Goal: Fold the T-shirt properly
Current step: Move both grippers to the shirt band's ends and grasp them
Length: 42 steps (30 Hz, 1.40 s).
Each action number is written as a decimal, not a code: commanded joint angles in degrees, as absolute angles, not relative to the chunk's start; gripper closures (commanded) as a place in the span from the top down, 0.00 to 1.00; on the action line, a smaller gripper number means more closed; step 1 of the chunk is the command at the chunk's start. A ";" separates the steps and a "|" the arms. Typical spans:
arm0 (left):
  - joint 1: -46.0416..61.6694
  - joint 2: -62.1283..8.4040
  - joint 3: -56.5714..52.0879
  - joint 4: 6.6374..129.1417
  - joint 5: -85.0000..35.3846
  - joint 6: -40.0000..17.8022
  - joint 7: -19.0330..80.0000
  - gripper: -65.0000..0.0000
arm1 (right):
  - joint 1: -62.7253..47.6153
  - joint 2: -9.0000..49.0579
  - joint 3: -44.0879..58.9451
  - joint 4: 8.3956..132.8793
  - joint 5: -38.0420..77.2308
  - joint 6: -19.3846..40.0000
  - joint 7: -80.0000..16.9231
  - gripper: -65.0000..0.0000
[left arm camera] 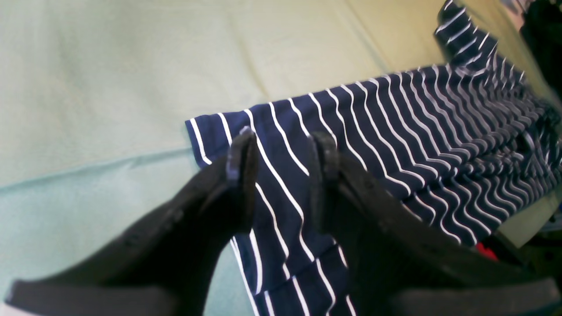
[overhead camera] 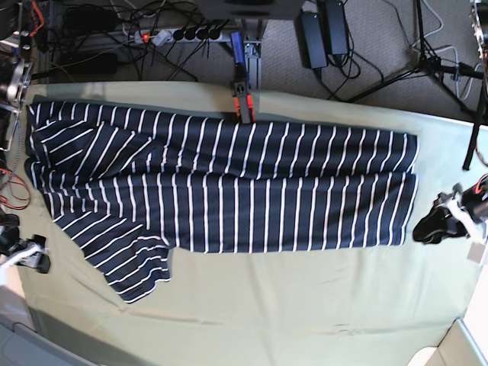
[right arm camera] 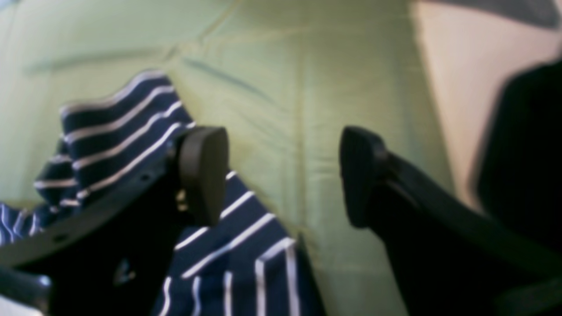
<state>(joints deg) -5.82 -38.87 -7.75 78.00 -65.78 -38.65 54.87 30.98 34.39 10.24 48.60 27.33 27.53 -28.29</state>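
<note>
The robot's right gripper will next go to the sleeve's outer edge [overhead camera: 89,254] [right arm camera: 232,178], halfway between the sleeve's cuff and the shoulder of the navy T-shirt, and close there.
The navy T-shirt [overhead camera: 229,183] with thin white stripes lies spread lengthwise across the pale green table cloth [overhead camera: 290,305]. One sleeve [overhead camera: 130,267] sticks out toward the front left. My left gripper [overhead camera: 431,227] sits at the shirt's right end, beside the hem corner. In the left wrist view it [left arm camera: 283,171] is open, its fingers hanging over the corner of the shirt [left arm camera: 395,131]. My right gripper [overhead camera: 29,258] is at the table's left edge. In the right wrist view it [right arm camera: 281,175] is wide open, with striped cloth [right arm camera: 118,127] under one finger.
An orange and black clamp [overhead camera: 242,99] stands at the far table edge, against the shirt. A power strip [overhead camera: 183,34], cables and a tripod leg [overhead camera: 427,65] lie on the floor beyond. A pale object [overhead camera: 457,347] sits at the front right corner.
</note>
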 commanded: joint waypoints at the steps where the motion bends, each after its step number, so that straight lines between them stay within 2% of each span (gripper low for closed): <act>1: -6.50 -40.16 -8.27 79.09 -66.63 -40.00 54.08 0.35 | 32.73 34.46 9.56 48.49 26.20 29.85 -25.43 0.61; 8: -6.07 -40.38 -8.27 79.11 -67.05 -40.00 55.55 0.35 | 38.50 28.67 8.49 38.96 18.20 29.26 -18.68 0.61; 18: -3.84 -42.06 -8.27 79.13 -69.71 -40.00 55.44 0.35 | 41.85 28.60 8.49 25.02 16.69 29.26 -17.76 0.63; 31: -3.81 -42.06 -8.27 79.13 -69.65 -40.00 55.09 0.35 | 41.19 25.32 8.49 24.25 16.71 32.18 -18.48 0.63; 42: -3.81 -42.06 -8.27 79.13 -69.60 -40.00 55.05 0.35 | 41.23 22.83 8.47 24.34 18.65 32.42 -19.57 0.63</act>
